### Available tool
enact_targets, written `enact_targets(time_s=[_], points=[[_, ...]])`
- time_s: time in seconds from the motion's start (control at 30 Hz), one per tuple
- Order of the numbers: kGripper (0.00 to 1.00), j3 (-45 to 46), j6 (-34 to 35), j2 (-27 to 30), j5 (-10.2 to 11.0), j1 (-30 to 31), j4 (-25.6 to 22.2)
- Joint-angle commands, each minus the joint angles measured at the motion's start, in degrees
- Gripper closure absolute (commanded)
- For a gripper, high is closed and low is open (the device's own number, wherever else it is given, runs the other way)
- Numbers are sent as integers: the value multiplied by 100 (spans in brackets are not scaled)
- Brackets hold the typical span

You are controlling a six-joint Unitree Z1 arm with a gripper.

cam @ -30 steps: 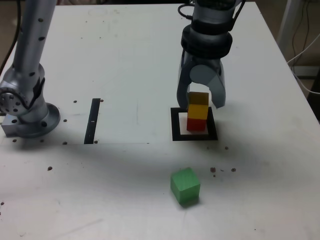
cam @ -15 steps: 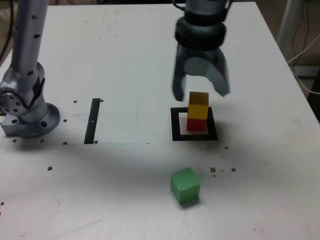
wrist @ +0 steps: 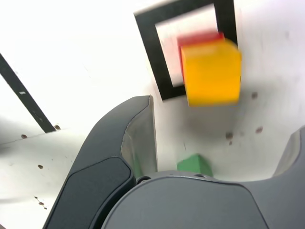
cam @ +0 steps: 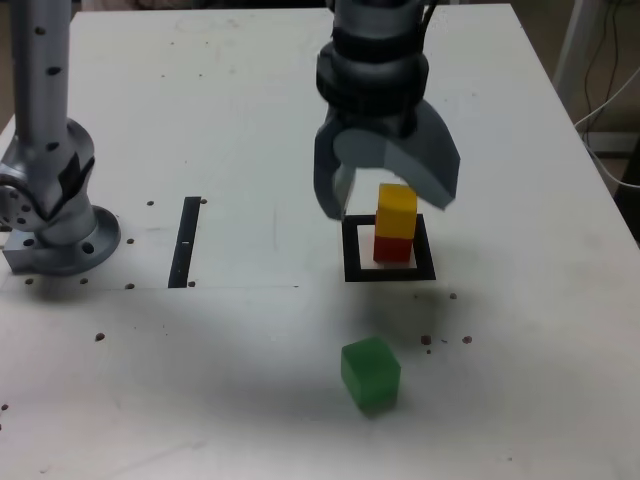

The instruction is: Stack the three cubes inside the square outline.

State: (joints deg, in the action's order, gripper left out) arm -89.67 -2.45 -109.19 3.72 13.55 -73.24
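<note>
The robot's gripper will close on the opposite sides of the green cube [cam: 370, 374] [wrist: 195, 164], because that cube still has to join the yellow and red cubes.
A yellow cube [cam: 396, 210] rests on a red cube [cam: 393, 247] inside the square outline [cam: 351, 249]. My gripper [cam: 388, 200] hangs open above and just in front of this stack, touching neither cube. The green cube [cam: 370, 373] lies alone on the table, nearer the front edge. In the wrist view the yellow cube [wrist: 211, 71] covers most of the red cube [wrist: 200, 38], the square outline [wrist: 152, 47] frames them, and the green cube [wrist: 194, 164] peeks out between the wide-spread fingers [wrist: 131, 138].
A thin black strip [cam: 186, 241] lies on the table toward the exterior view's left. The arm's grey base [cam: 55, 215] stands at the far left edge. Small dark specks dot the white tabletop [cam: 230, 120]. Cables hang beyond the table's right edge.
The jaws have let go of the yellow cube and spread wide. The gripper has risen and drifted slightly toward the exterior view's left. The stack has stayed put.
</note>
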Motion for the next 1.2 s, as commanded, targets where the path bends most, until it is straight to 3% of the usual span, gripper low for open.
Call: enact_targets(time_s=[0.0, 0.43, 0.9, 1.0, 1.17], points=[[0, -79, 60, -43, 4, 199, 11], [0, -234, 417, -446, -86, 1247, 200], [0, -346, 377, -771, -158, 1448, 323], [0, -342, 136, -792, -78, 1466, 372], [0, -323, -802, -773, 274, 1619, 605]])
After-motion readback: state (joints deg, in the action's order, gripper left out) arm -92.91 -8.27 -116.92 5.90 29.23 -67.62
